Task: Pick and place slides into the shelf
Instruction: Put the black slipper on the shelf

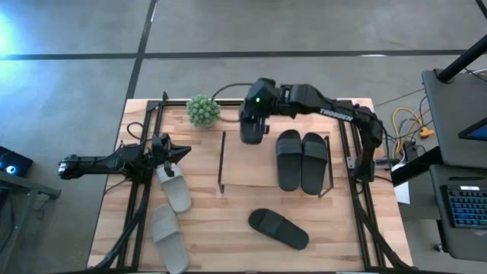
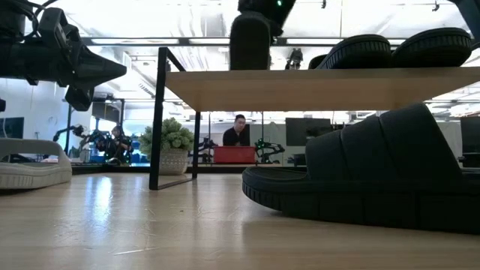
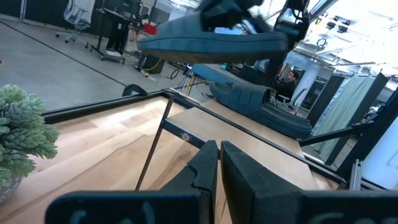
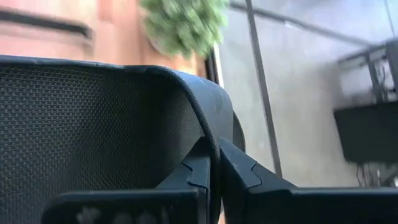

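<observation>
My right gripper needs to let go of the black slide on the shelf's bare board point(image 1: 237, 160), next to the dark leg nearest the plant.
My right gripper point(image 1: 257, 106) is shut on a black slide point(image 1: 253, 128), which hangs in the air over the far left part of the shelf point(image 1: 243, 164), a pale wooden board on thin dark legs. Two black slides point(image 1: 301, 161) lie side by side on the shelf's right half. Another black slide point(image 1: 278, 228) lies on the table in front of the shelf. Two pale slides point(image 1: 172, 190) lie on the table at the left. My left gripper point(image 1: 181, 152) waits shut at the table's left side, level, touching nothing. My right gripper pinches the edge of the black slide's strap point(image 4: 208, 127) between its two fingers, one finger on the textured inner face and one on the smooth outer face. The fingers come slanting down from above. The slide point(image 2: 250, 41) is lifted clear above the shelf's top board.
A small potted plant point(image 1: 203, 110) stands at the far edge, left of the shelf. Black rail frames point(image 1: 141, 190) run along the table's left and right sides. The shelf's left half point(image 1: 243, 171) is bare board. A person point(image 2: 238, 131) sits in the room far behind.
</observation>
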Controlling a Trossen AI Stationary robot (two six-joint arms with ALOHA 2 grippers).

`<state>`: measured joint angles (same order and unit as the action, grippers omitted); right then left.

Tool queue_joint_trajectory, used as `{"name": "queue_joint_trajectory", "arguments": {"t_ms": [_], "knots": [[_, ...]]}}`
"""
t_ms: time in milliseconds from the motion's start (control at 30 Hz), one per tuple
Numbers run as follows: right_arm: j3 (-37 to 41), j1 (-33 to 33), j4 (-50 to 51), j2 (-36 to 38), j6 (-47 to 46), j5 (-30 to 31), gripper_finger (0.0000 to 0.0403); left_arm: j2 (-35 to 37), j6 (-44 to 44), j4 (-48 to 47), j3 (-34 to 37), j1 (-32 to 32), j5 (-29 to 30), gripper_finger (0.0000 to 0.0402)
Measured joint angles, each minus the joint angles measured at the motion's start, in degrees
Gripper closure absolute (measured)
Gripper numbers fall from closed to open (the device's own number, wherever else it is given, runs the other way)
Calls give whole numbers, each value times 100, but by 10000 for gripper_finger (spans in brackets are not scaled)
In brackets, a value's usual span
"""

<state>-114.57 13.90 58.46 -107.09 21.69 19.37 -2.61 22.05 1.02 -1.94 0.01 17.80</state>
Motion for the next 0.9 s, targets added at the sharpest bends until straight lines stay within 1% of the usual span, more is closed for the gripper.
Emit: {"name": "queue_joint_trajectory", "arguments": {"t_ms": [67, 200, 267, 400, 500, 600, 700, 800, 900], "knots": [[10, -212, -164, 1, -50, 167, 394, 0, 0, 0, -1, 0, 0, 395], [18, -581, -414, 2, -306, 780, 393, 0, 1, 0, 0, 1, 0, 395], [18, -747, -508, 2, -674, 992, 392, 0, 1, 0, -1, 0, 0, 395], [78, -1129, -511, 2, -1641, 1676, 391, 0, 1, 0, -2, 0, 0, 395], [168, -1436, -505, 2, -2098, 1884, 391, 0, 0, 0, -2, 0, 0, 395], [348, -1773, -508, 2, -2187, 2284, 391, 0, 1, 0, 0, 0, 0, 395], [616, -2066, -485, 2, -2039, 2778, 390, 0, 1, 0, -2, 0, 0, 395], [865, -2251, -568, 4, -1814, 2858, 390, 0, 1, 0, -2, 0, 0, 395], [1132, -2365, -745, 6, -1897, 2879, 390, 0, 0, 0, -2, 2, 0, 395]]}}
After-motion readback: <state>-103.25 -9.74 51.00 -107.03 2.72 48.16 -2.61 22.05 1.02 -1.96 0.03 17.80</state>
